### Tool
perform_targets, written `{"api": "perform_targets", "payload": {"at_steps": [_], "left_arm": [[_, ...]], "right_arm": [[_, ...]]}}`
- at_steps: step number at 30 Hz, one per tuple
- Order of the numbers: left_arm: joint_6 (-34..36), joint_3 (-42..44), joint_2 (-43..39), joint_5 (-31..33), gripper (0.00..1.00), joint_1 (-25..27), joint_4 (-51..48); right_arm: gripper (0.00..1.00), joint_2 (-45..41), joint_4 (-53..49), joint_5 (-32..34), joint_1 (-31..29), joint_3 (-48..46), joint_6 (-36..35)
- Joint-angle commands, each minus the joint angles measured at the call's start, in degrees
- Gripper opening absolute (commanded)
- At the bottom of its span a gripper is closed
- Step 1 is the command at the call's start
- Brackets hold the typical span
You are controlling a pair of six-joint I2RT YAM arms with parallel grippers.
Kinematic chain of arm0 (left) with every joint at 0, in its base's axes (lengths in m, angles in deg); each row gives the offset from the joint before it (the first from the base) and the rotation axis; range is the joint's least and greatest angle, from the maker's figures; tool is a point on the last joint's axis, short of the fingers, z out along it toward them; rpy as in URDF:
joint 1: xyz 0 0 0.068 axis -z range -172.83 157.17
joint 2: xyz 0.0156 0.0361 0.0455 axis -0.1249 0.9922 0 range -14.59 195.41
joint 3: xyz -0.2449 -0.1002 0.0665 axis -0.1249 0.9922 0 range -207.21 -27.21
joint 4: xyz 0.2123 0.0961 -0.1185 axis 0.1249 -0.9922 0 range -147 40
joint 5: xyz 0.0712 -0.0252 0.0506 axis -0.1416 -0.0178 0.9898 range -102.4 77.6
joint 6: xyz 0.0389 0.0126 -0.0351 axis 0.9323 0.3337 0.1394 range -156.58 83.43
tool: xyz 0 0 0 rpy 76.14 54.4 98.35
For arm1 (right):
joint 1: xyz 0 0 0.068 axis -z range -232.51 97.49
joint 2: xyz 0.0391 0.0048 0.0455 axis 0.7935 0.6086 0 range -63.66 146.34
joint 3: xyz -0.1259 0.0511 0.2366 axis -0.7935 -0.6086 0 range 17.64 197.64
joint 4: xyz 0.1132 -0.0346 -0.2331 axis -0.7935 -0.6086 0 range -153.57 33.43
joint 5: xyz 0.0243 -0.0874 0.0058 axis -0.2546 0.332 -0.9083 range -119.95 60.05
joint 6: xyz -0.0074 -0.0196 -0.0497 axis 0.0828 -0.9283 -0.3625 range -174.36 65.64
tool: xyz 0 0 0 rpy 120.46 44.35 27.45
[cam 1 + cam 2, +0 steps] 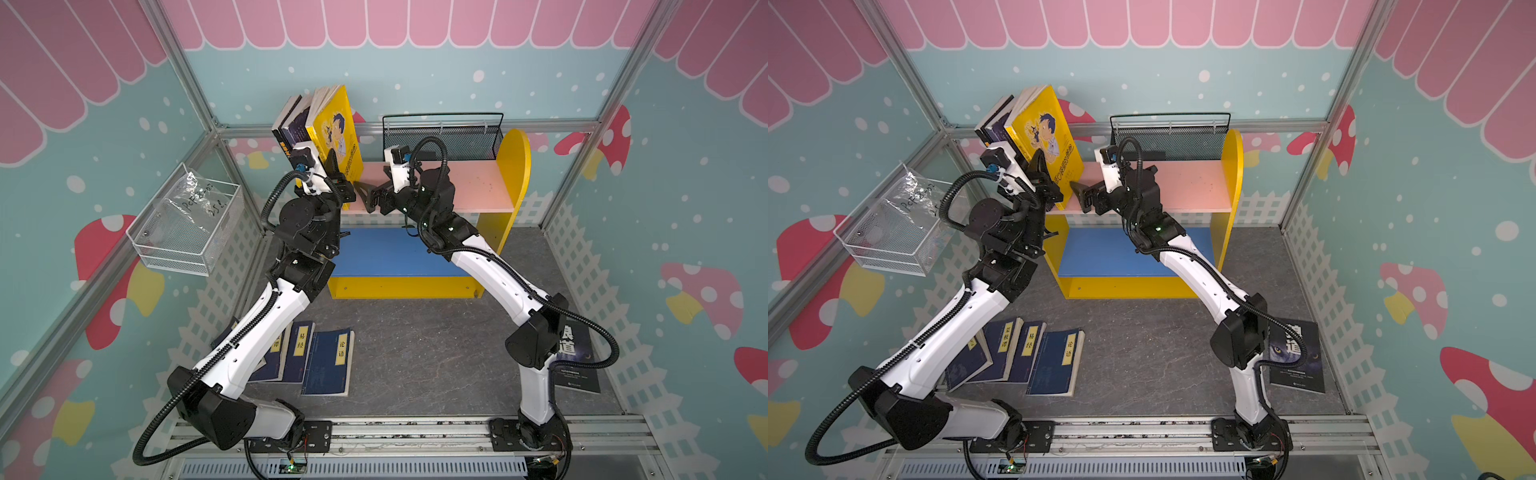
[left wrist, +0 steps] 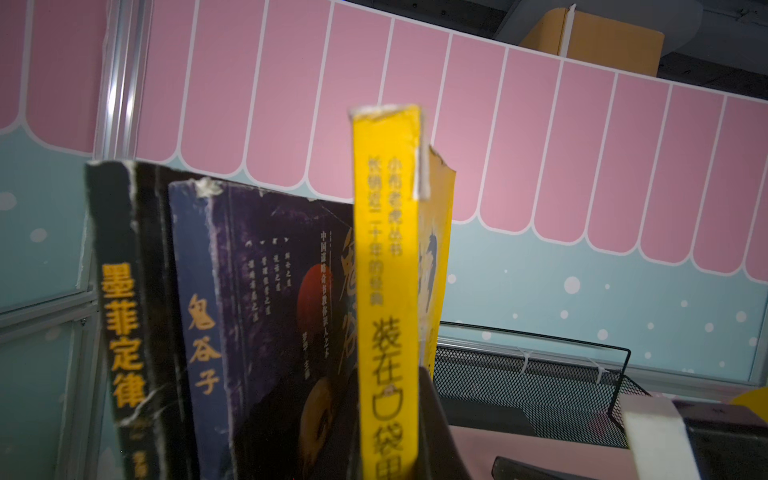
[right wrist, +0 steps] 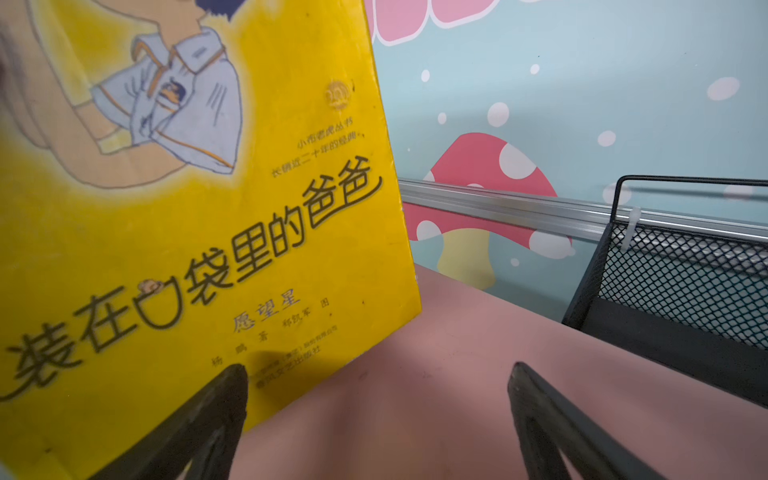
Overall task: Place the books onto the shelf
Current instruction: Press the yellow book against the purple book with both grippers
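The robot's left gripper should release the yellow cartoon book on the pink board, flush (image 1: 342, 195) against the dark portrait book.
On the pink upper board (image 1: 457, 183) of the shelf (image 1: 515, 166), at its left end, a yellow cartoon book (image 1: 332, 124) (image 3: 166, 249) stands upright. My left gripper (image 1: 328, 166) (image 2: 390, 415) is shut on its spine. Beside it lean a black book (image 2: 124, 291) and a dark portrait book (image 2: 270, 291). My right gripper (image 1: 365, 197) (image 3: 377, 370) hangs open over the pink board, one fingertip close to the yellow cover. Several navy books (image 1: 328, 361) (image 1: 1054, 361) lie on the floor under the left arm. A black book (image 1: 575, 357) (image 1: 1293, 353) lies by the right arm.
A black mesh basket (image 1: 442, 137) stands along the back of the upper board. A white wire basket (image 1: 183, 224) with a plastic bag hangs on the left wall. The blue lower board (image 1: 382, 253) lies below both wrists.
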Motion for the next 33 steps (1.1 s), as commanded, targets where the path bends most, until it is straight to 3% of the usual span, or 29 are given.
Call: {"api": "perform_targets", "payload": {"at_steps": [1, 33], "left_arm": [[-0.5, -0.6, 0.4, -1.4, 0.0, -0.8, 5.1], [7.3, -2.2, 2.2, 3.5, 0.0, -2.1, 6.3]], "right_arm": [[0.99, 2.2, -0.8, -1.2, 0.1, 2.0, 0.7], [0.92, 7.9, -6.4, -4.7, -1.6, 6.1, 5.6]]}}
